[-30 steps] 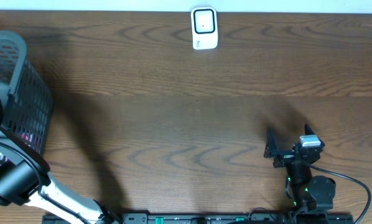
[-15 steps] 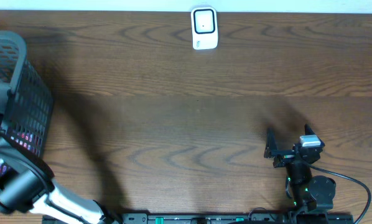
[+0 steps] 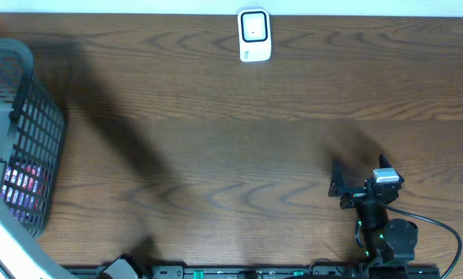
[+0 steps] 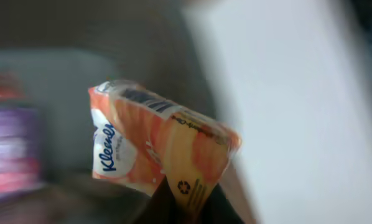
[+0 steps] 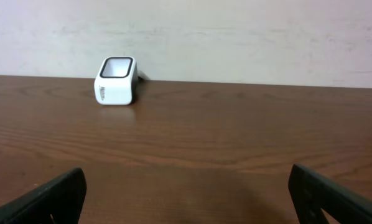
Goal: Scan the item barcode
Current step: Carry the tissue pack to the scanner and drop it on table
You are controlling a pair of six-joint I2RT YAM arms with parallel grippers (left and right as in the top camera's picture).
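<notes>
The robot's left gripper should release the Kleenex pack, which now hangs in the air, on the table's open middle point(image 3: 256, 142), in front of the white scanner.
In the left wrist view an orange and white Kleenex tissue pack point(image 4: 155, 137) hangs in the air, blurred by motion. A barcode shows along its top edge. My left gripper point(image 4: 187, 204) is shut on the pack's lower corner. Only a blurred white stretch of the left arm point(image 3: 3, 232) shows overhead, at the left edge. The white barcode scanner point(image 3: 255, 35) stands at the table's far edge, also seen from the right wrist as the scanner point(image 5: 116, 81). My right gripper point(image 3: 338, 186) rests near the front right, open and holding nothing point(image 5: 186, 183).
A grey mesh basket point(image 3: 42, 132) stands at the left edge with purple and pink packets point(image 3: 22, 182) inside. Brown wooden table point(image 3: 239, 155) spreads between basket, scanner and right arm. A pale wall runs behind the scanner.
The left gripper has shut on the tissue pack. The left arm has swung up and out of the basket toward the left edge, blurring. The right arm has not moved.
</notes>
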